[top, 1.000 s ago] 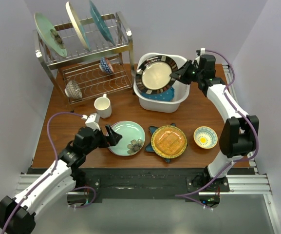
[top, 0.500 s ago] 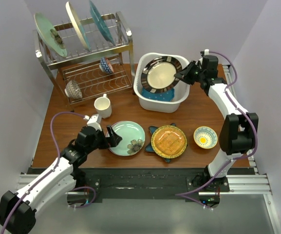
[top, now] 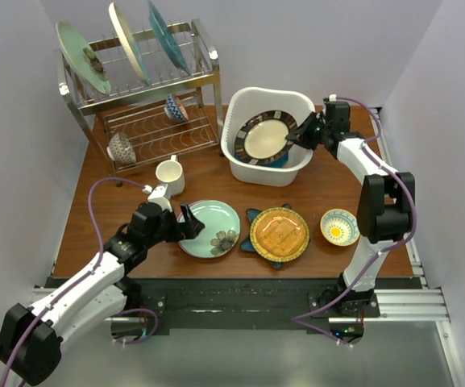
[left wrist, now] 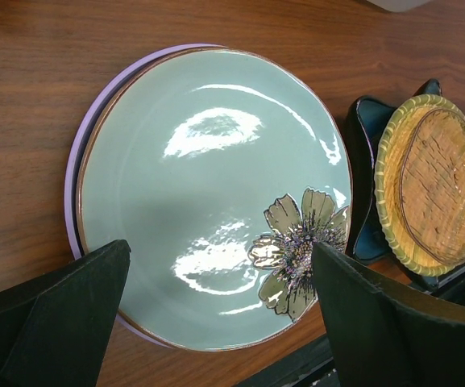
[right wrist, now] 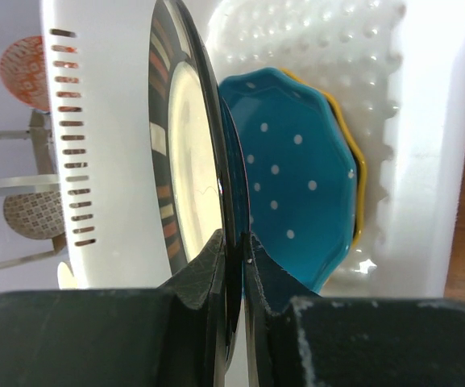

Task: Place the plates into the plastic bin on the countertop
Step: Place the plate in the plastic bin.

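I will use my right gripper to set the black-rimmed cream plate down and let it go on top of the blue dotted plate (top: 267,140) (right wrist: 260,181) in the white bin.
My right gripper (top: 293,138) (right wrist: 234,251) is shut on the rim of the black-rimmed cream plate (top: 264,137) (right wrist: 185,161), holding it tilted inside the white plastic bin (top: 240,106) (right wrist: 425,121). Under it in the bin lie a blue dotted plate (right wrist: 296,169) and an orange-edged plate (right wrist: 356,177). My left gripper (top: 186,225) (left wrist: 220,310) stands open over the near edge of the mint floral plate (top: 213,224) (left wrist: 208,193), which rests on a lavender plate (left wrist: 77,165). An amber round plate (top: 280,234) (left wrist: 438,181) sits on a blue star-shaped plate (top: 252,218) (left wrist: 359,197).
A steel dish rack (top: 147,89) with three upright plates and small bowls stands at the back left. A white mug (top: 170,174) sits in front of it. A small yellow-centred bowl (top: 339,226) is at the right near the table's front edge.
The right gripper has lowered the black-rimmed plate deeper into the bin, tilting it flatter. The left gripper has edged forward over the mint plate's rim, staying open.
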You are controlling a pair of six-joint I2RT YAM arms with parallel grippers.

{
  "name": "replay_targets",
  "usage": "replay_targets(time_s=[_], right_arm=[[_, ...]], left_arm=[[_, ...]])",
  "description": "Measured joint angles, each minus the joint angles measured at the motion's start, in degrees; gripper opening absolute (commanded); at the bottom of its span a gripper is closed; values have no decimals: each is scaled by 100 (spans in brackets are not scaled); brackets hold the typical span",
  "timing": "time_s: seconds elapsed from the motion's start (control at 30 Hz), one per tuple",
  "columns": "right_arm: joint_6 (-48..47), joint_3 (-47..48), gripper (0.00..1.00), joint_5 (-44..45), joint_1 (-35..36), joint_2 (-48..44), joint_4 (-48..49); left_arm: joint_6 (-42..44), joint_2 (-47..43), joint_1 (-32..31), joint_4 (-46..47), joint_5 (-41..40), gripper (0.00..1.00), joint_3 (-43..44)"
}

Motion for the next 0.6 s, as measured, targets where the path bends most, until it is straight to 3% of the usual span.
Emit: replay_targets(time_s=[0.6], right_arm=[[-175, 170, 0, -57, 0, 234, -125]], left_arm=[[-39, -538, 0, -146, -4, 100, 2]])
